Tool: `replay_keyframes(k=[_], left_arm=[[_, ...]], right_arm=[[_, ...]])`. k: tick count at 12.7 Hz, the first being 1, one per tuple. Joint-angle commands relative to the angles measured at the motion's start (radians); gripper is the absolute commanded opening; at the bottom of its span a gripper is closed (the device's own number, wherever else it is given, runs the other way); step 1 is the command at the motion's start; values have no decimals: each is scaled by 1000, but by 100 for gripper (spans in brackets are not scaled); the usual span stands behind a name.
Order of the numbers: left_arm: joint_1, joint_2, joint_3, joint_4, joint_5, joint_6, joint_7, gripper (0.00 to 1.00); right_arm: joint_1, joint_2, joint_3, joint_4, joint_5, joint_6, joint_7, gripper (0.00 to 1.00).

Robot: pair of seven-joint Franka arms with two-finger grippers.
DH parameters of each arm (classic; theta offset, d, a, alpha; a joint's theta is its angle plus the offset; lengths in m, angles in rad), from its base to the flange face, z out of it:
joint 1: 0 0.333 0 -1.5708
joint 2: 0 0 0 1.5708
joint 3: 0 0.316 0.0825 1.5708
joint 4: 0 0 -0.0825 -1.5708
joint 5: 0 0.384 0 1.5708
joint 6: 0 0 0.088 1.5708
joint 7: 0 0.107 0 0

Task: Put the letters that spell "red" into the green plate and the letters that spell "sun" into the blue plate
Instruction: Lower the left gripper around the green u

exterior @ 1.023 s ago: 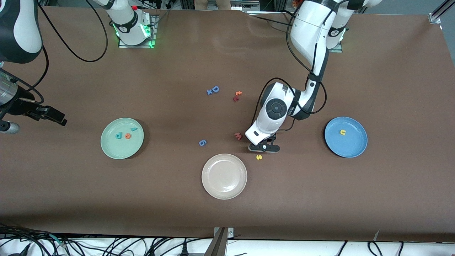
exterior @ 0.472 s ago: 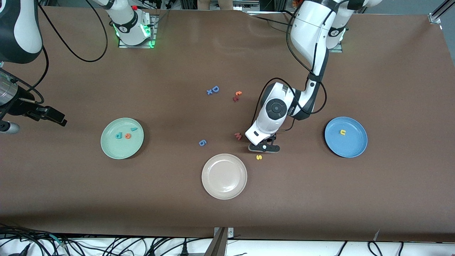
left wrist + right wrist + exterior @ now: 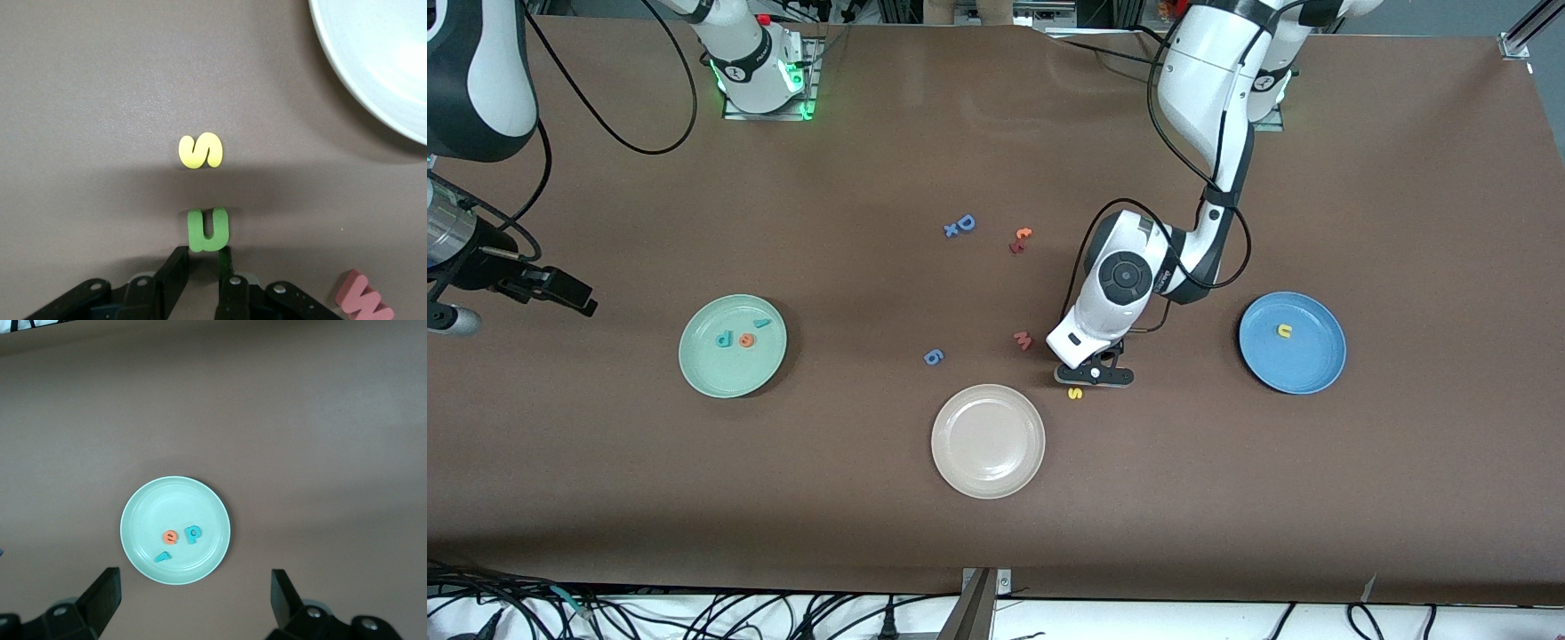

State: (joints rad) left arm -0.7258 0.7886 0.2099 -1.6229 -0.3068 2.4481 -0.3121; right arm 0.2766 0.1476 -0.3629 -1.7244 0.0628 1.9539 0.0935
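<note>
The green "u" sits mostly past the left gripper's fingertips, so the robot should open it, move it further over the letter and close on its sides [image 3: 221, 228] before lifting.
My left gripper [image 3: 1094, 373] [image 3: 202, 257] is shut on the green "u" [image 3: 207, 230], low over the table between the cream plate and the blue plate [image 3: 1303, 364]; the front view hides this letter. The yellow "s" [image 3: 1075, 392] [image 3: 200, 151] lies on the table just past the fingertips. A yellow "n" [image 3: 1284, 331] lies in the blue plate. The green plate [image 3: 725, 373] [image 3: 200, 500] holds the teal "r" [image 3: 761, 324] [image 3: 163, 555], orange "e" [image 3: 746, 340] [image 3: 171, 537] and teal-blue "d" [image 3: 724, 339] [image 3: 193, 533]. My right gripper [image 3: 560, 292] [image 3: 193, 600] waits open, raised at the right arm's end of the table.
A cream-white plate [image 3: 988, 480] [image 3: 373, 60] sits nearest the front camera, close to the "s". A pink "w" [image 3: 1023, 340] [image 3: 363, 303] lies beside the left gripper. A blue "6" [image 3: 933, 356], a blue "D" [image 3: 964, 222] and a red-orange letter pair [image 3: 1020, 240] lie mid-table.
The left arm has shifted slightly toward the blue plate, its gripper still shut on the green letter. The right arm has barely moved.
</note>
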Motion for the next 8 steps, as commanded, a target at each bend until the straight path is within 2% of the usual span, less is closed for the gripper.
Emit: replay_keyframes(k=[1,8], left_arm=[[8,27,3,37,25,-18,13,27],[14,24,2,63,15,-37,11,29]], right_arm=[[0,-25,1,-34,-3,22,-14,99],[0,-25,1,-34,-1,23,-14,99]])
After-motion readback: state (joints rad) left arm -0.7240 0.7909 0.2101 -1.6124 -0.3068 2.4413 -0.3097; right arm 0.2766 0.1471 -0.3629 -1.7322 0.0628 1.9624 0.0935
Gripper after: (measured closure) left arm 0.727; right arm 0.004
